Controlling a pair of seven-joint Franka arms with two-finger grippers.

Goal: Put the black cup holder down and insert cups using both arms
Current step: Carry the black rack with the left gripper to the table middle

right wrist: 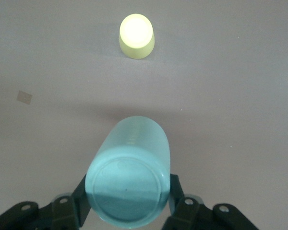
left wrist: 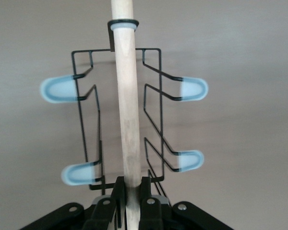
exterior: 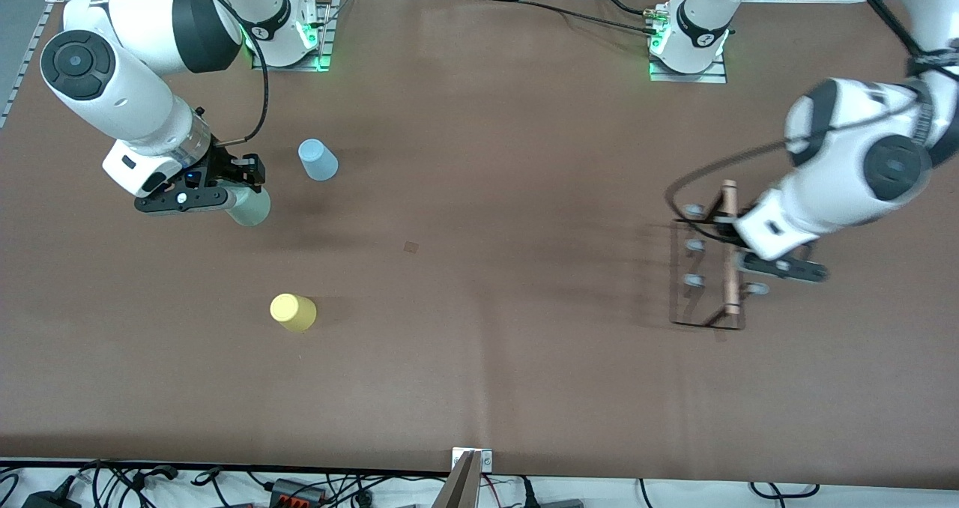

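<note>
The black cup holder will leave my left gripper on the bare table (exterior: 505, 233) near the small tape mark, toward my left arm.
The black cup holder (exterior: 703, 321) is at the left arm's end of the table. My left gripper (exterior: 738, 259) is shut on its light wooden rod (exterior: 728, 223). In the left wrist view the fingers (left wrist: 116, 191) clamp the rod (left wrist: 127, 96), with light-blue-tipped prongs (left wrist: 194, 88) on both sides. I cannot tell whether the base touches the table. My right gripper (exterior: 238, 193) is shut on the sage green cup (exterior: 252, 207), held well above the table at the right arm's end. Its base faces the right wrist view (right wrist: 128, 167). The light blue cup (exterior: 318, 159) and the yellow cup (exterior: 293, 312) stand upside down on the table.
A small tape mark (exterior: 410, 247) lies mid-table. The yellow cup (right wrist: 137, 36) also shows in the right wrist view, on the table apart from the green cup. Cables and a bracket (exterior: 470, 463) run along the table's edge nearest the camera.
</note>
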